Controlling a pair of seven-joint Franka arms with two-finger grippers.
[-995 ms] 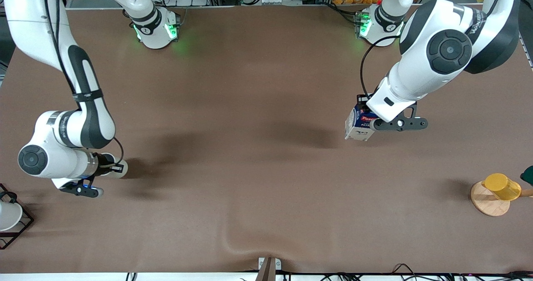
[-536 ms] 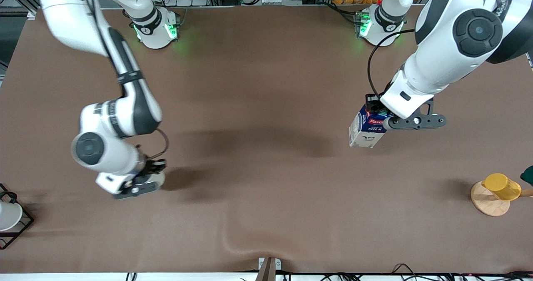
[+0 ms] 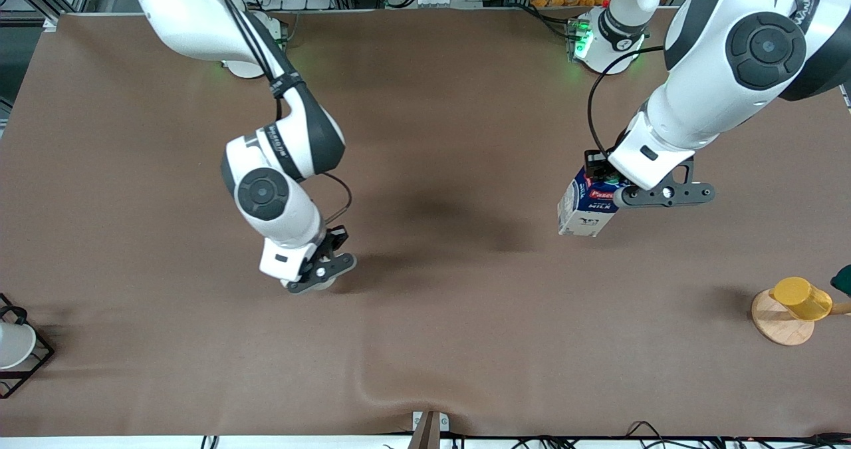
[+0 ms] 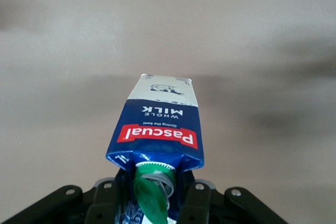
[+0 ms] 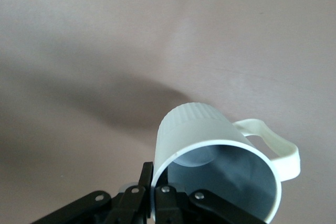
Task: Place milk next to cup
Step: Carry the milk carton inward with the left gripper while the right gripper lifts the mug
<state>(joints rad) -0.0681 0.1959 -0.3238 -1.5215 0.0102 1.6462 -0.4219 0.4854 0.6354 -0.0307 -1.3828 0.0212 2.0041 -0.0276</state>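
Observation:
My right gripper has the pale cup. Next, I let go of it on the shaded brown cloth in the middle of the table, a little way (image 3: 411, 261) toward the milk.
The milk (image 3: 585, 206), a dark blue carton with a red band and white lower sides, hangs tilted over the table toward the left arm's end. My left gripper (image 3: 602, 181) is shut on its gabled top. In the left wrist view the milk (image 4: 157, 124) points away from the left gripper (image 4: 152, 203), and the green cap (image 4: 152, 192) sits between the fingers. My right gripper (image 3: 322, 271) hovers over the middle of the table, shut on the rim of the pale cup (image 5: 220, 150). One finger is inside the cup and one outside at the right gripper (image 5: 157, 195). In the front view the cup is mostly hidden under the hand.
A yellow cup (image 3: 801, 297) lies on a wooden disc (image 3: 774, 329) at the left arm's end, beside a dark green object (image 3: 843, 279). A white object in a black wire frame (image 3: 16, 349) stands at the right arm's end. The brown cloth (image 3: 379, 389) has a wrinkle near the front edge.
The right arm has swung the cup from its own end of the table toward the middle. The left arm shifted the milk slightly and then held nearly still.

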